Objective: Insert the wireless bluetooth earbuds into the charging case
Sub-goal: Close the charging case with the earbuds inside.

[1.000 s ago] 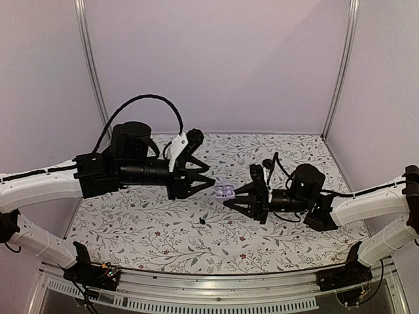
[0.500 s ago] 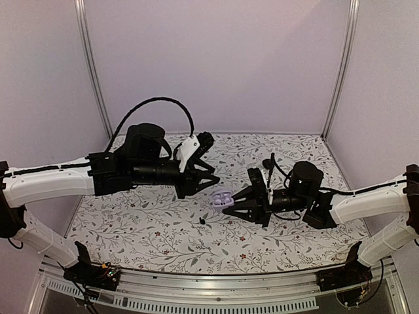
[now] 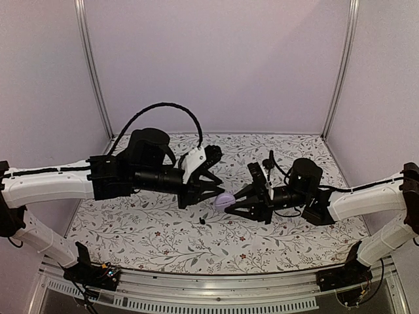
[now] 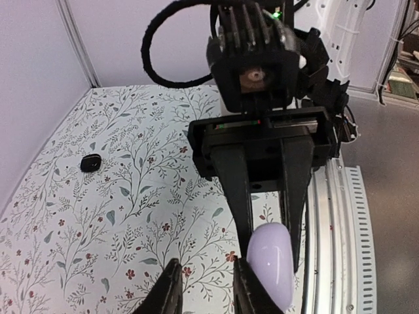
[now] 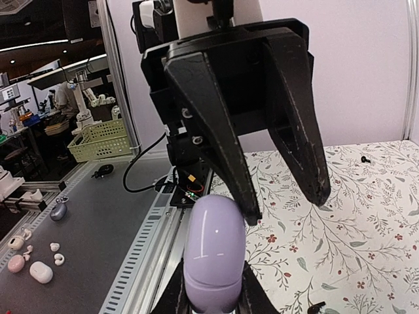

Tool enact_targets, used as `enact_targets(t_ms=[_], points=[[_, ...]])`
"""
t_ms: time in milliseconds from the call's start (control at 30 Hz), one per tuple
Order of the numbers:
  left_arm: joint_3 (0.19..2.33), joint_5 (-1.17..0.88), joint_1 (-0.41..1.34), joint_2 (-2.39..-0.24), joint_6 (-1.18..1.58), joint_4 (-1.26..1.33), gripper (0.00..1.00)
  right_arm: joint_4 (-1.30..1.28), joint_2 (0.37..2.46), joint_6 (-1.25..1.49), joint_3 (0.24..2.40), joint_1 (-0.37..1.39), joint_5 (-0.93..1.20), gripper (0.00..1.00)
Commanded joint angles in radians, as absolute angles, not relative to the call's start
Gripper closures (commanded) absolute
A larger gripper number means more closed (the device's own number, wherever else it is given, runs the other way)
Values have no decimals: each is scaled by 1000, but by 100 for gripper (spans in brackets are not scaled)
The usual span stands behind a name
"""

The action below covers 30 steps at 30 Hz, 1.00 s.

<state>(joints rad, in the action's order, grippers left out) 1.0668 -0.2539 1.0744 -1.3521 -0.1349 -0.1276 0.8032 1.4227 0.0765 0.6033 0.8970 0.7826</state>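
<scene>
I will use my right gripper to set the charging case down on the floral cloth (image 3: 279, 174) behind it, toward the back wall.
My right gripper (image 3: 229, 204) is shut on the charging case (image 3: 224, 200), held above the cloth. The case shows as a smooth pale lavender shell (image 5: 215, 248) with its lid down. My left gripper (image 3: 211, 190) faces it from the left, its jaws a narrow gap apart with nothing between them (image 4: 209, 291). Its right finger (image 4: 255, 291) rests against the side of the case (image 4: 273, 258). One black earbud (image 3: 202, 221) lies on the cloth just below the two grippers. A black case (image 4: 91, 161) lies farther off on the cloth in the left wrist view.
A floral patterned cloth (image 3: 150, 229) covers the table. White walls with metal posts (image 3: 91, 72) close in the back and sides. A metal rail (image 3: 216, 288) runs along the near edge. A bench with a yellow basket (image 5: 108, 139) lies beyond the rail.
The left gripper has moved right to the case while its jaws narrowed. The case, open with its wells showing a second ago, now shows only a smooth lavender shell. The right gripper shifted slightly left.
</scene>
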Motion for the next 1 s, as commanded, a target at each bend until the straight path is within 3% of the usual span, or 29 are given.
enact_targets(t_ms=[0, 433, 967], points=[[1096, -210, 1125, -1373, -179, -188, 73, 864, 1446, 161, 629, 865, 789, 100], [1189, 171, 1261, -1495, -317, -301, 76, 923, 1523, 411, 675, 790, 901, 100], [1223, 192, 1308, -1528, -382, -353, 74, 801, 1564, 425, 713, 790, 904, 100]])
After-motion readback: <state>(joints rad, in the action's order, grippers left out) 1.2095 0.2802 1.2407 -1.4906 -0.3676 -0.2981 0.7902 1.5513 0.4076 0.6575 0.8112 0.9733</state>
